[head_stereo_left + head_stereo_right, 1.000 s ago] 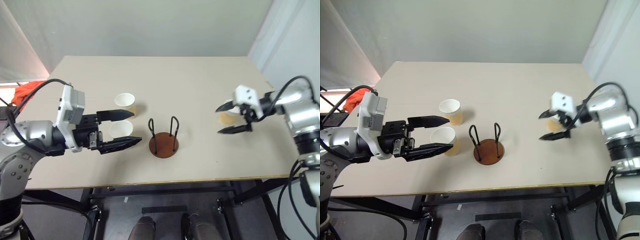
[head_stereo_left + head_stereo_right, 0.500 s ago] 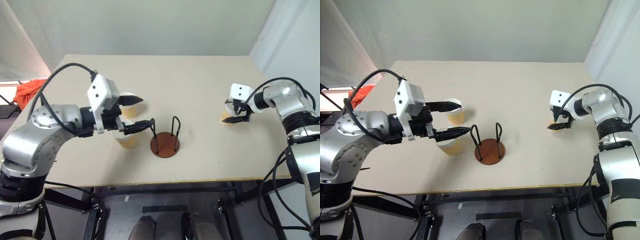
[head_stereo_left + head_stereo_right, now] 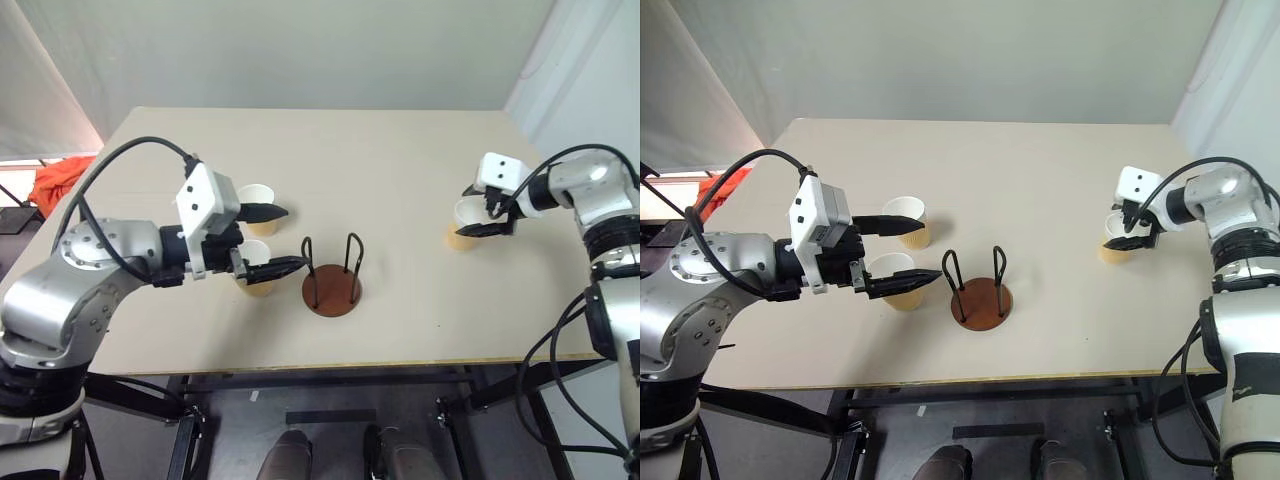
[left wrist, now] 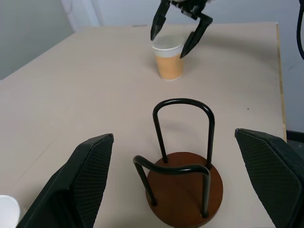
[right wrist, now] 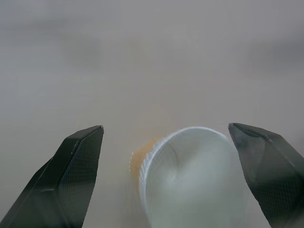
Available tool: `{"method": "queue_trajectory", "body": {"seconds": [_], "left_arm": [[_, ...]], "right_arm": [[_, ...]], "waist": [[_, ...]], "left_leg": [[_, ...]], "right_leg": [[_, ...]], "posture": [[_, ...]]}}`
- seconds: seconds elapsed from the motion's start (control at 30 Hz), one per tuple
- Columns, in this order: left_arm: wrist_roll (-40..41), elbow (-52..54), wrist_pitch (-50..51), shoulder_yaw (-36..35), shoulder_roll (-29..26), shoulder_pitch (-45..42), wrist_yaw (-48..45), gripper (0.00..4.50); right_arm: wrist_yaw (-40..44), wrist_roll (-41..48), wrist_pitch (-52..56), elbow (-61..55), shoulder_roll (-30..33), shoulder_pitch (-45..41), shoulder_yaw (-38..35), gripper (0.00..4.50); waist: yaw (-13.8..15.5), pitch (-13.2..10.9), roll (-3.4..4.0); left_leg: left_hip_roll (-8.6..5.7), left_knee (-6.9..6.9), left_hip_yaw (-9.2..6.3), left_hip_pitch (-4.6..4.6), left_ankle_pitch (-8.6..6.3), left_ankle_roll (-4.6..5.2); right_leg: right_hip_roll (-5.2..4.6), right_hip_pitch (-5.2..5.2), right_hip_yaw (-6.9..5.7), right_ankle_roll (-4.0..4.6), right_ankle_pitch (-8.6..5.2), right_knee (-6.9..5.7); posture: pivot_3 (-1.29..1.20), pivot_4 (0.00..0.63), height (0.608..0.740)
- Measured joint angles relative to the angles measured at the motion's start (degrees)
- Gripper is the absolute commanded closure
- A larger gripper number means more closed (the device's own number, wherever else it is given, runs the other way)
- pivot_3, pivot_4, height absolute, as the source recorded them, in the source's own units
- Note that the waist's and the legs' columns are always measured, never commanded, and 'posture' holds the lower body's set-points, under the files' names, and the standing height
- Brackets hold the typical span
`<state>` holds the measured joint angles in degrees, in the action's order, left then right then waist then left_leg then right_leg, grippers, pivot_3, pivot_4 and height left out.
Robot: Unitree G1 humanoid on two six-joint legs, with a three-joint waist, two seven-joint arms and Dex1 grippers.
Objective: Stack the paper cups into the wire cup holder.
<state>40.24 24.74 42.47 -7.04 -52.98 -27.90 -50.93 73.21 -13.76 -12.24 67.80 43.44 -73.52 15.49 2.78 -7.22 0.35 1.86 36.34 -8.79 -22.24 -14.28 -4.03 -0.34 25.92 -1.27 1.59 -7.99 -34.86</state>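
I need to next close my left gripper on the near paper cup's rim (image 3: 268, 257), leaving the far cup standing behind it.
The wire cup holder (image 3: 332, 290) stands empty near the middle of the table, a brown disc with black wire loops. Two paper cups stand upright to its left: a far one (image 3: 257, 196) and a near one (image 3: 892, 282). My left gripper (image 3: 293, 238) hovers open over these two, its fingers pointing at the holder (image 4: 183, 183). A third cup (image 3: 463, 224) stands upright at the right. My right gripper (image 3: 471, 211) is open with one finger on each side of that cup (image 5: 190, 175), apart from its wall. The left wrist view shows the same cup (image 4: 169, 64) and the right gripper (image 4: 167, 45).
The beige table (image 3: 350, 150) has bare room behind and in front of the holder. An orange-red cloth (image 3: 58, 181) lies beyond the table's left edge. A pale wall stands close to the right edge.
My left gripper has moved forward over the near cup toward the holder and rolled. My right gripper has moved to straddle the right cup, still open.
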Motion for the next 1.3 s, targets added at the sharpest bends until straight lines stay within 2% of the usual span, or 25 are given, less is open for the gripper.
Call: {"method": "queue_trajectory", "body": {"seconds": [0.2,0.37,0.4,0.47,0.83,0.97,1.03,1.17,1.3], "left_arm": [[0.7,0.1,0.0,-0.6,0.1,0.7,-0.2,0.0],[0.7,0.1,0.0,-0.6,0.1,0.5,-0.3,0.0],[0.7,0.1,0.0,-0.6,0.1,0.4,-0.3,0.0],[0.7,0.1,0.0,-0.6,0.1,0.4,-0.3,0.0],[0.8,1.1,0.5,-2.8,-0.7,2.9,0.1,0.0],[0.8,1.1,0.5,-3.6,-1.1,3.1,0.0,0.0],[1.5,1.1,0.8,-5.2,-2.6,4.8,-0.9,0.0],[4.2,1.6,1.8,-11.5,-6.8,10.9,-5.5,0.0],[0.4,0.6,0.5,-14.2,-11.9,17.0,-7.8,0.0]], "right_arm": [[-0.6,-2.4,-0.2,-0.2,1.2,0.8,0.9,0.02],[-2.0,-4.4,-0.2,0.9,-1.6,1.9,1.8,0.02],[-2.7,-4.9,-0.2,1.3,-2.2,2.0,2.2,0.19],[-3.8,-6.2,-0.2,1.7,-3.0,2.2,3.1,0.59],[-6.7,-9.0,-1.1,3.7,-4.1,2.2,4.0,4.45],[-4.0,-8.1,-1.8,3.7,-3.9,0.9,3.4,4.49],[1.1,-5.1,-2.2,1.0,-3.8,-0.8,1.4,4.49],[14.7,8.2,3.6,-14.8,-5.5,-2.7,-5.1,4.49],[18.6,26.8,16.9,-36.8,-8.1,-3.1,-4.8,4.49]], "waist": [[-0.1,0.0,0.0],[-0.5,0.0,0.0],[-0.5,0.0,0.0],[-0.5,0.0,0.01],[-0.3,0.0,0.01],[-0.3,0.0,0.03],[-0.6,0.0,0.05],[-1.8,0.0,0.05],[-2.0,0.0,0.06]], "left_leg": [[0.01,0.0,0.02,0.24,0.02,-0.01],[0.01,0.0,0.08,0.27,0.03,0.01],[0.02,0.0,0.08,0.27,0.03,0.01],[0.02,0.0,0.07,0.25,0.03,0.01],[0.02,-0.04,0.07,0.19,-0.01,0.0],[0.02,-0.05,0.08,0.19,-0.01,-0.01],[0.02,-0.09,0.12,0.15,0.0,-0.01],[0.14,-0.21,0.15,0.18,0.0,-0.04],[0.28,-0.22,0.14,0.19,-0.01,-0.21]], "right_leg": [[0.0,-0.14,0.02,0.1,-0.05,-0.08],[0.0,-0.13,0.07,0.08,-0.02,-0.09],[0.0,-0.13,0.07,0.06,-0.01,-0.09],[0.01,-0.13,0.06,0.02,0.01,-0.07],[0.01,-0.1,0.05,-0.01,0.02,-0.03],[0.01,-0.07,0.06,0.06,-0.02,-0.05],[0.02,0.0,0.06,0.18,-0.1,-0.06],[0.21,0.01,0.05,0.53,-0.39,-0.03],[0.43,-0.01,0.02,0.69,-0.62,-0.04]], "posture": [[0.0,0.15,0.74],[0.0,0.15,0.74],[0.0,0.15,0.74],[0.0,0.15,0.74],[0.0,0.15,0.74],[0.0,0.15,0.74],[0.0,0.15,0.74],[0.0,0.15,0.74],[0.0,0.15,0.74]]}}
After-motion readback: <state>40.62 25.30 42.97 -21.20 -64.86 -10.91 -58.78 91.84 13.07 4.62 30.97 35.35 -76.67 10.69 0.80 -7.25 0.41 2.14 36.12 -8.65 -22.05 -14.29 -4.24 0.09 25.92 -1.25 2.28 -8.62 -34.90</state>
